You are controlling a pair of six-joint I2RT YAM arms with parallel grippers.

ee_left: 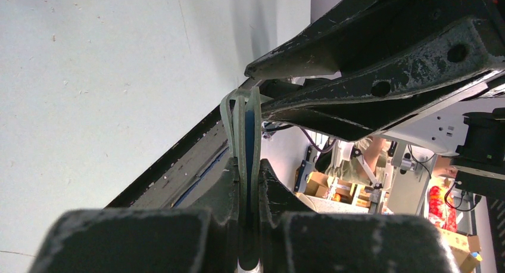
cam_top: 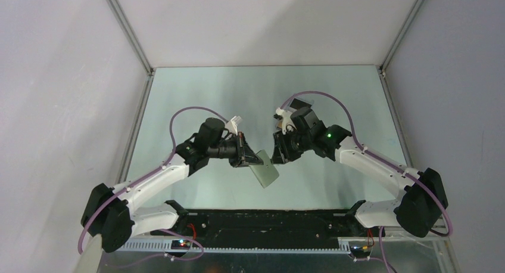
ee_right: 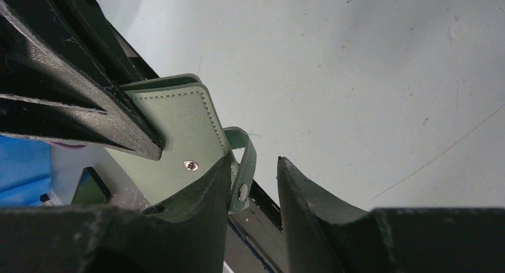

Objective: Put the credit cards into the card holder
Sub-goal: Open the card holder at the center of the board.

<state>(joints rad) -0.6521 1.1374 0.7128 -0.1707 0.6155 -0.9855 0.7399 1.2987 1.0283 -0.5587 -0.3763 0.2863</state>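
Next, I take the snap tab (ee_right: pixel 246 166) with my right gripper while my left gripper, which pinches the card holder's leaves shut, opens and changes its hold.
The card holder (cam_top: pixel 265 173), a grey-green wallet, hangs tilted above the table between both arms. My left gripper (cam_top: pixel 256 160) is shut on its edge. In the left wrist view the card holder (ee_left: pixel 240 136) shows edge-on, a bluish layer between its leaves, pinched in my left gripper (ee_left: pixel 246 166). In the right wrist view the card holder (ee_right: pixel 178 130) has a metal stud on its face, and its snap tab (ee_right: pixel 248 151) hangs loose between the fingers of my right gripper (ee_right: pixel 254 160), which is open with a gap beside the tab. The credit cards are on the table behind my right gripper, partly hidden by it.
The pale green table (cam_top: pixel 238 94) is walled by grey panels with metal frame posts (cam_top: pixel 128 28). A black rail (cam_top: pixel 262 222) runs along the near edge between the arm bases. The right arm's fingers (ee_left: pixel 387 64) fill the upper right of the left wrist view.
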